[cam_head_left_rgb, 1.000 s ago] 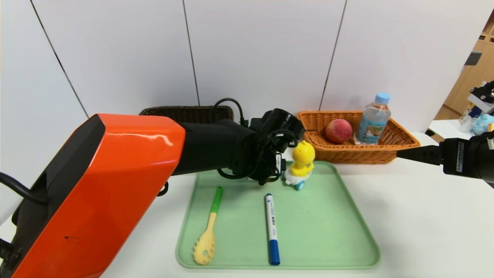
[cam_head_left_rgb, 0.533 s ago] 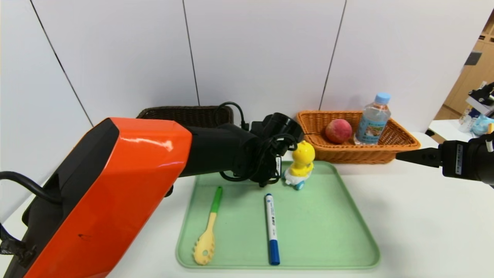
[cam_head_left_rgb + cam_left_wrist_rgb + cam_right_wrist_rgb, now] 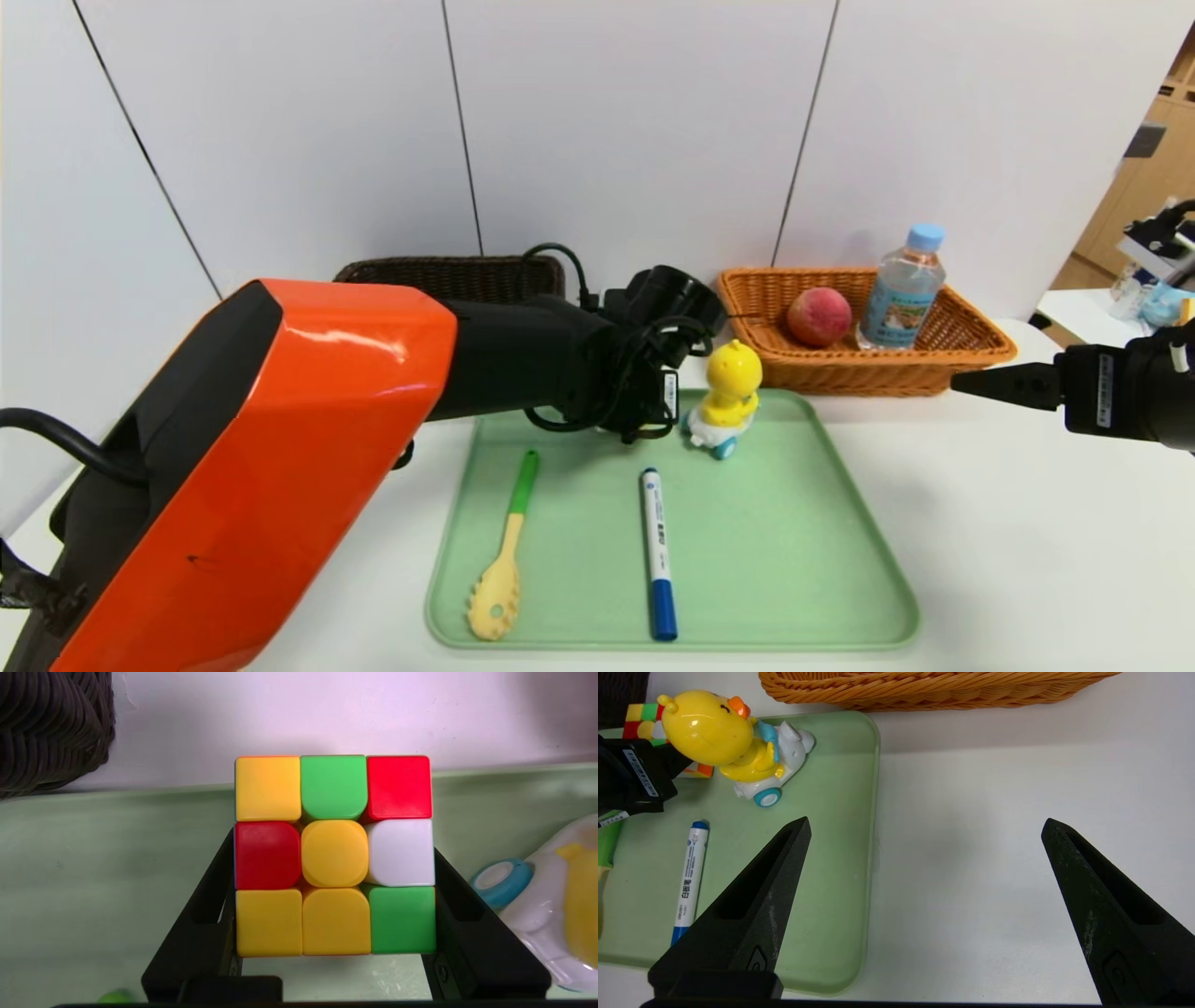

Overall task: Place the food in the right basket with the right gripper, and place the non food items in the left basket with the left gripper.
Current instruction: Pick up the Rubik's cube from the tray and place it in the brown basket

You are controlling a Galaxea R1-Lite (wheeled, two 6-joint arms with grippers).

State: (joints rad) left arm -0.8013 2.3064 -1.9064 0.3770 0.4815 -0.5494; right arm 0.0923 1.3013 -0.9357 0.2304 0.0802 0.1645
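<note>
The multicoloured puzzle cube, now over the green tray's far part, will be let go by my left gripper in the dark brown basket's end [image 3: 399, 324] farthest from the orange basket.
My left gripper [image 3: 334, 854] is shut on the multicoloured puzzle cube [image 3: 334, 854], with a finger pressed on each side, over the far part of the green tray [image 3: 794, 560]. In the head view the wrist [image 3: 644, 373] hides the cube. The yellow duck toy [image 3: 730, 392] stands just right of it. The pasta spoon [image 3: 509, 551] and the marker [image 3: 657, 551] lie on the tray. The peach [image 3: 819, 315] and water bottle [image 3: 902, 287] are in the orange basket [image 3: 840, 373]. The dark brown basket [image 3: 448, 273] is behind my left arm. My right gripper [image 3: 924, 826] is open and empty over the table right of the tray.
The white wall stands close behind both baskets. My orange left arm [image 3: 280, 448] covers the table's left side. Bare white table [image 3: 1027, 560] lies right of the tray. A side table with clutter [image 3: 1148, 280] is at the far right.
My left gripper has shifted slightly up and to the left with the cube. My right gripper has drifted a little left and lower. The other things have not moved.
</note>
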